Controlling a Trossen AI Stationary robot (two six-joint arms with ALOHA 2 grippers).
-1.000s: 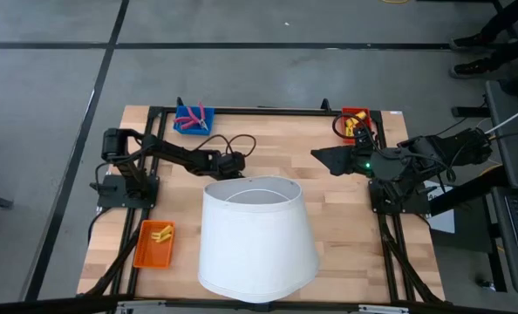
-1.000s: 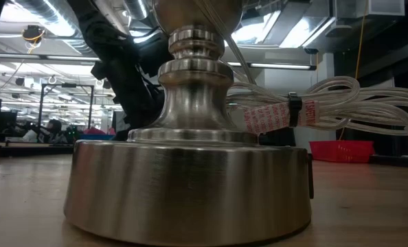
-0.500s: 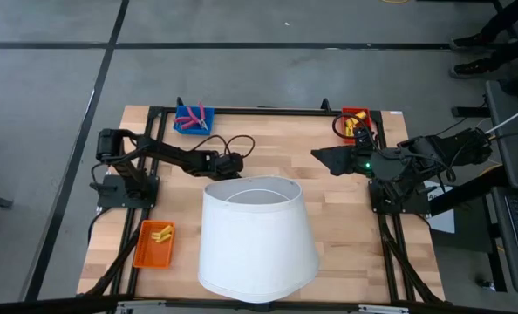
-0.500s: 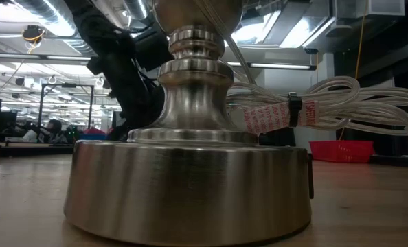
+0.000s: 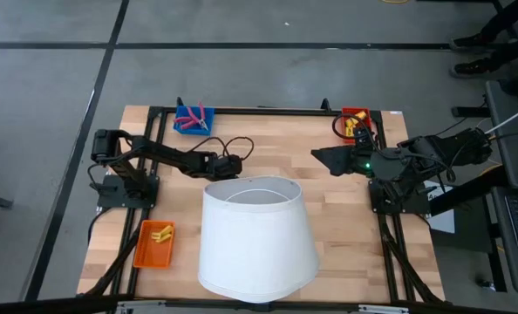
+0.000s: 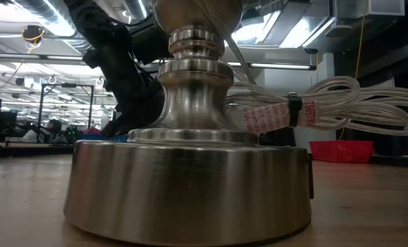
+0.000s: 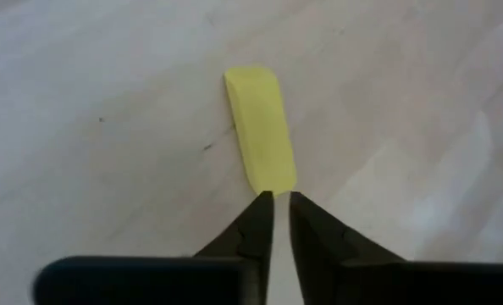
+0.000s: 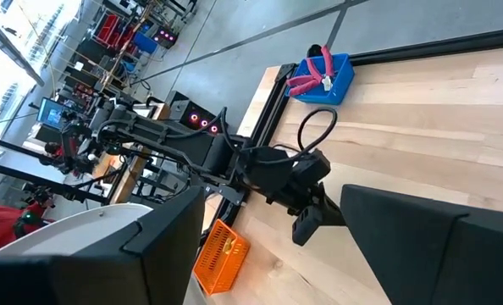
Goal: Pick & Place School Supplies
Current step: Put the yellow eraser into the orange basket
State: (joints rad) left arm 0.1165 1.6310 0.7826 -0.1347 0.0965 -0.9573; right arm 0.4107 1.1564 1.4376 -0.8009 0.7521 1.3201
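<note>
Next, I open my left fingers, closed short of the yellow piece's near end, reach forward and grip the yellow piece's middle (image 7: pixel 263 129).
In the left wrist view a flat yellow piece (image 7: pixel 260 127) lies on the wooden table. My left gripper (image 7: pixel 281 196) is just in front of one short end of it, its fingers closed to a thin slit. From above, this gripper (image 5: pixel 235 166) hangs at the far rim of the white lampshade (image 5: pixel 257 235) and hides the piece. My right gripper (image 5: pixel 318 157) waits part open over the table's right half. Pink-handled pliers lie in the blue tray (image 5: pixel 192 120). My left gripper has its fingertips (image 7: pixel 260 207) at the yellow piece's short end (image 7: pixel 273 182), pointing along it. The piece lies flat on the table. Whether the tips touch it, I cannot tell.
A red tray (image 5: pixel 357 118) with yellow items sits at the far right corner, and an orange tray (image 5: pixel 154 243) with yellow pieces at the near left. The lamp's metal base (image 6: pixel 190 178) and bundled cord (image 6: pixel 327 110) fill the low view. Bare wood lies between the two grippers.
My left arm has drawn back a little toward the table's left edge, and in the low view it stands higher and further left than before. The right arm has kept still.
</note>
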